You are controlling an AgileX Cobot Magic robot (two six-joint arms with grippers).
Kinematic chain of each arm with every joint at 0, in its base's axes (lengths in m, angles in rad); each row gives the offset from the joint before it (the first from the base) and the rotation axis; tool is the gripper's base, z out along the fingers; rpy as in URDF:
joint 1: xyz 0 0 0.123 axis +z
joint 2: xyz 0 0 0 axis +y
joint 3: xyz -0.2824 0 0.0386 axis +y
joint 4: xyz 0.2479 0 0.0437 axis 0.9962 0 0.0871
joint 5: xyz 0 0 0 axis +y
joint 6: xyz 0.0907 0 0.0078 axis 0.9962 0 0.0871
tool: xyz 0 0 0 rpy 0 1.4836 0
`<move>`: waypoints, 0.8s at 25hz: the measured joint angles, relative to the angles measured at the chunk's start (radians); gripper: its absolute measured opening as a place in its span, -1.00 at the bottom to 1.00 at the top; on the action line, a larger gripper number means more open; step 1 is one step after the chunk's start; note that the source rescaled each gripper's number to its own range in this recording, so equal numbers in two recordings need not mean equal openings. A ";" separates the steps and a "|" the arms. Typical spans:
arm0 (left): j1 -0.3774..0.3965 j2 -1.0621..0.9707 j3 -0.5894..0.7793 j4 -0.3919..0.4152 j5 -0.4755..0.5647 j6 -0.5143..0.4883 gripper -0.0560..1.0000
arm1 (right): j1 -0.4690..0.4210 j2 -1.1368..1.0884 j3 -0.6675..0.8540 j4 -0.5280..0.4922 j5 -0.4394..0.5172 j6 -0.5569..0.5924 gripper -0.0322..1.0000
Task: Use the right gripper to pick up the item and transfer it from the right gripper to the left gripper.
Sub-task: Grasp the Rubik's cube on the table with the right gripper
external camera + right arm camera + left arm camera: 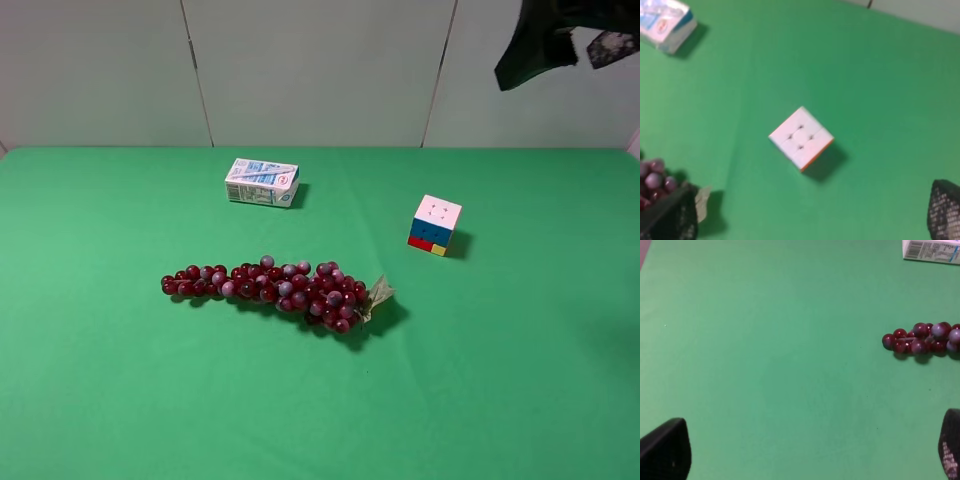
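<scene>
The robot's right gripper needs to next close on the opposite sides (436,213) (801,139) of the puzzle cube, leaving the cube's near side with the blue squares free between the fingers.
The puzzle cube (435,224) sits white face up on the green table (520,390), right of centre, with blue, red and yellow squares on its near side. In the right wrist view the cube (801,137) lies free on the cloth, ahead of my right gripper (807,217). The gripper's fingers (670,215) are spread wide, open and empty. The right arm (540,45) hangs high at the top right, well above the cube. My left gripper (807,455) is open and empty over bare cloth, and it does not show in the exterior high view.
A white-blue carton (262,183) lies at the back, left of centre. A red grape bunch (275,290) stretches across the middle, left of the cube. Both also show in the left wrist view, grapes (922,337) and carton (932,250). Grey wall panels stand behind the table.
</scene>
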 joint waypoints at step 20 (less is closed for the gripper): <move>0.000 0.000 0.000 0.000 -0.001 0.000 0.95 | 0.039 0.518 -0.172 -0.032 0.072 0.289 1.00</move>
